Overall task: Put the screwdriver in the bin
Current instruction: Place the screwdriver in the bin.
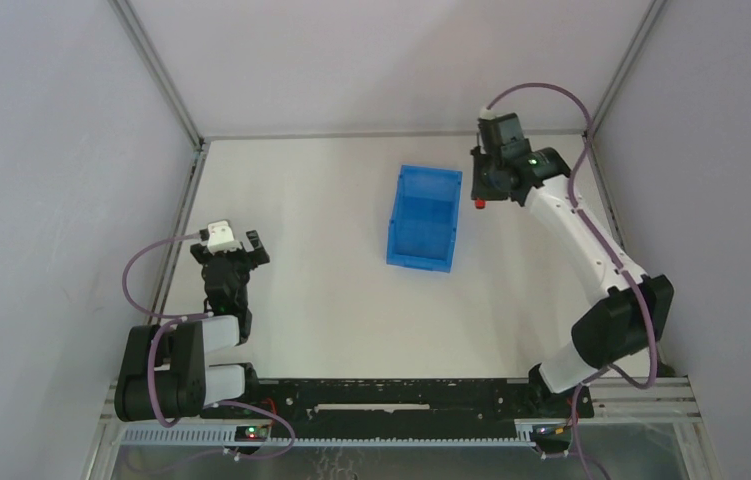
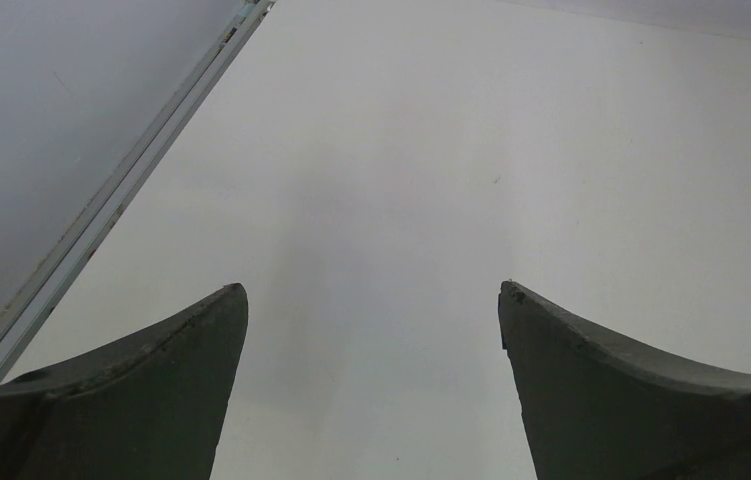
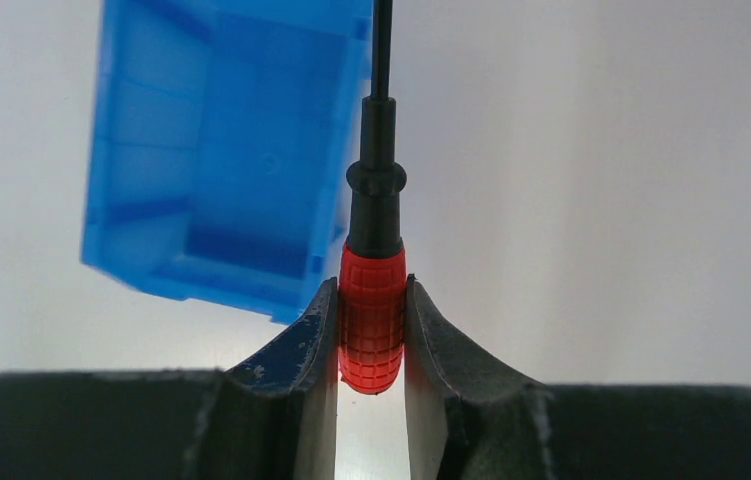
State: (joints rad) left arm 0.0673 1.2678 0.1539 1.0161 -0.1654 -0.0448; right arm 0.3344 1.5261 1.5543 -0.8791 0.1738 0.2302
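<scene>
The robot's right gripper should release the screwdriver on the middle of the blue bin's bottom (image 1: 424,225) (image 3: 253,143), between the bin's sides.
My right gripper (image 3: 372,290) is shut on the screwdriver (image 3: 372,320), its red ribbed handle pinched between the two fingers and its black shaft pointing away past the bin's right wall. From above, the right gripper (image 1: 482,200) hangs just right of the blue bin (image 1: 424,218), with the red handle (image 1: 480,203) showing at its tip. The bin (image 3: 221,150) lies open-topped to the left of the shaft in the right wrist view. My left gripper (image 1: 241,247) stays near the table's left side, and its fingers (image 2: 171,380) stand wide apart over bare white table.
A metal frame rail (image 2: 111,200) runs along the table's left edge beside the left gripper. Grey walls enclose the white table (image 1: 331,300) on three sides. Purple cables loop off both arms.
</scene>
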